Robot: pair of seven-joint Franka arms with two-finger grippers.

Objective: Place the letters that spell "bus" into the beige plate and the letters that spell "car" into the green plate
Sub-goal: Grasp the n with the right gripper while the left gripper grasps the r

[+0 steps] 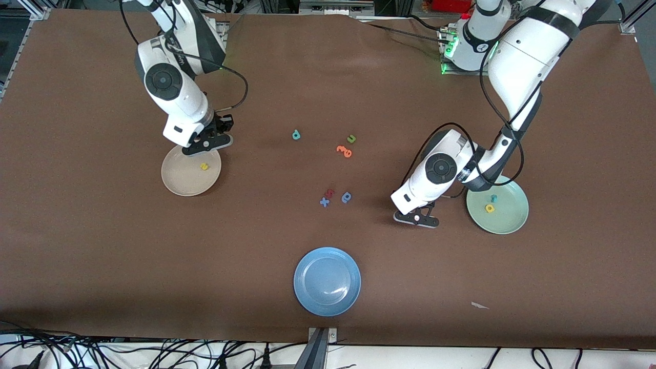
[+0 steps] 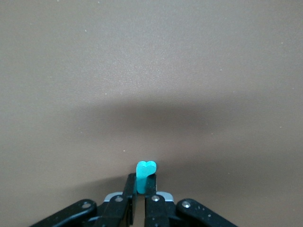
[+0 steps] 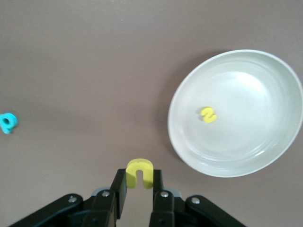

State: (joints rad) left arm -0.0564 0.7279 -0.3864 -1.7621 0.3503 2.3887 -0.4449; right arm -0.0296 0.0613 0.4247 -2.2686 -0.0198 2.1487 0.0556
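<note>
I should release the small teal letter from my left gripper in the green plate point(image 1: 495, 216) beside the yellow letter, toward the front edge.
My left gripper point(image 1: 416, 218) point(image 2: 142, 178) is shut on a small teal letter point(image 2: 147, 168), low over bare table beside the green plate point(image 1: 508, 215). In that plate lie a yellow letter point(image 1: 489, 208) and a teal letter point(image 1: 493, 197). Over the rim of the beige plate point(image 1: 179, 180) point(image 3: 246, 80), my right gripper point(image 1: 207, 143) point(image 3: 138, 178) is shut on a yellow u point(image 3: 139, 168). A yellow s point(image 1: 204, 166) point(image 3: 208, 114) lies in the beige plate. The teal b point(image 1: 296, 135) point(image 3: 7, 123) lies on the table near the middle.
A green u point(image 1: 351, 138) and orange letters point(image 1: 344, 151) lie mid-table. Nearer the front camera lie a red letter point(image 1: 330, 192), a blue x point(image 1: 324, 202) and another blue letter point(image 1: 346, 197). A blue plate point(image 1: 327, 281) sits near the front edge.
</note>
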